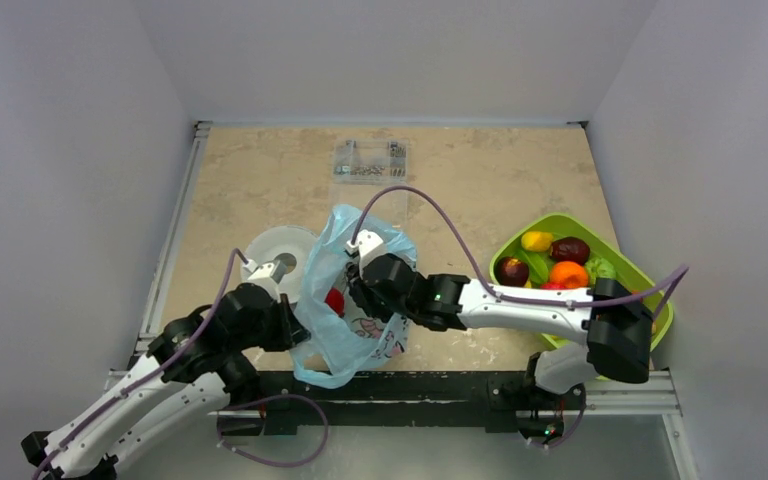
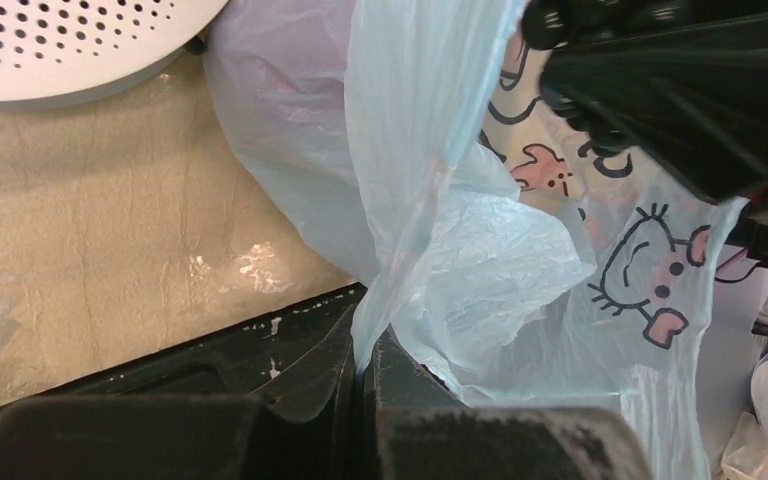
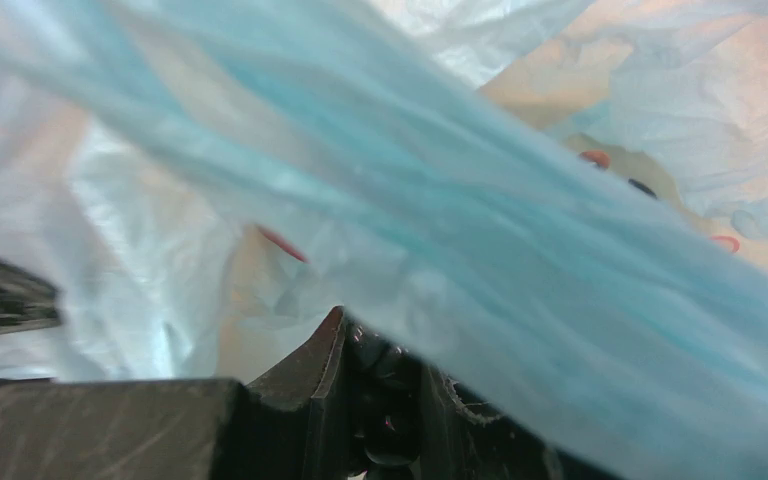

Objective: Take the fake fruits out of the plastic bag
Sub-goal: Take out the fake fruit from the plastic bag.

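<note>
The robot's right gripper will release the dark grapes, now still inside the light-blue bag, in the lime-green tray (image 1: 543,266), between the yellow fruit and the orange.
The light-blue plastic bag (image 1: 332,345) with a pink-and-black cartoon print stands open between both arms. My left gripper (image 1: 295,325) is shut on the bag's edge (image 2: 400,250), with film pinched between its jaws (image 2: 365,370). My right gripper (image 1: 360,285) reaches into the bag's mouth. In the right wrist view it (image 3: 388,345) is shut on dark glossy grapes (image 3: 380,404), with blue film (image 3: 480,210) draped over it. A red fruit (image 1: 335,300) shows inside the bag. Other fake fruits lie in the tray: a yellow one (image 1: 536,240), a plum (image 1: 570,249), an apple (image 1: 512,270) and an orange (image 1: 568,274).
The lime-green tray (image 1: 650,285) sits at the right edge of the table. A white round disc (image 1: 265,245) lies just behind the left gripper and also shows in the left wrist view (image 2: 60,40). A clear plastic box (image 1: 368,160) stands at the back centre. Grey walls enclose the table.
</note>
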`<state>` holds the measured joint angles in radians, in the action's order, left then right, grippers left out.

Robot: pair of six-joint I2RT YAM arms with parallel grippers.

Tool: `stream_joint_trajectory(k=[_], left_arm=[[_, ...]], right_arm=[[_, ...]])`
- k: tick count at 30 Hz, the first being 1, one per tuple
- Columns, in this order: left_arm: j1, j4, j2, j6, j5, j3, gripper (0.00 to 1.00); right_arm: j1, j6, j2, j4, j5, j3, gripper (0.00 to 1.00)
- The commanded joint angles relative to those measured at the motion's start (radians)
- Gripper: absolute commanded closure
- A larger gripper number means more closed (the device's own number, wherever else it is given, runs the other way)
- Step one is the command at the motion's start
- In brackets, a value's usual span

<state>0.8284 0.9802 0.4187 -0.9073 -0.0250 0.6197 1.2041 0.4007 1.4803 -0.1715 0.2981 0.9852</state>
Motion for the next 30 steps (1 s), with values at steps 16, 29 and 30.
stream_joint_trajectory(k=[16, 29, 30], left_arm=[[0.006, -0.203, 0.097, -0.012, 0.089, -0.059, 1.00], [0.007, -0.174, 0.074, -0.012, 0.073, -0.052, 1.00], [0.006, -0.173, 0.075, -0.012, 0.071, -0.051, 1.00]], right_arm=[[-0.004, -0.006, -0.370, 0.248, -0.373, 0.128, 1.00], [-0.070, -0.144, -0.646, 0.071, -0.009, 0.130, 1.00], [-0.078, -0.146, -0.663, 0.065, 0.017, 0.127, 1.00]])
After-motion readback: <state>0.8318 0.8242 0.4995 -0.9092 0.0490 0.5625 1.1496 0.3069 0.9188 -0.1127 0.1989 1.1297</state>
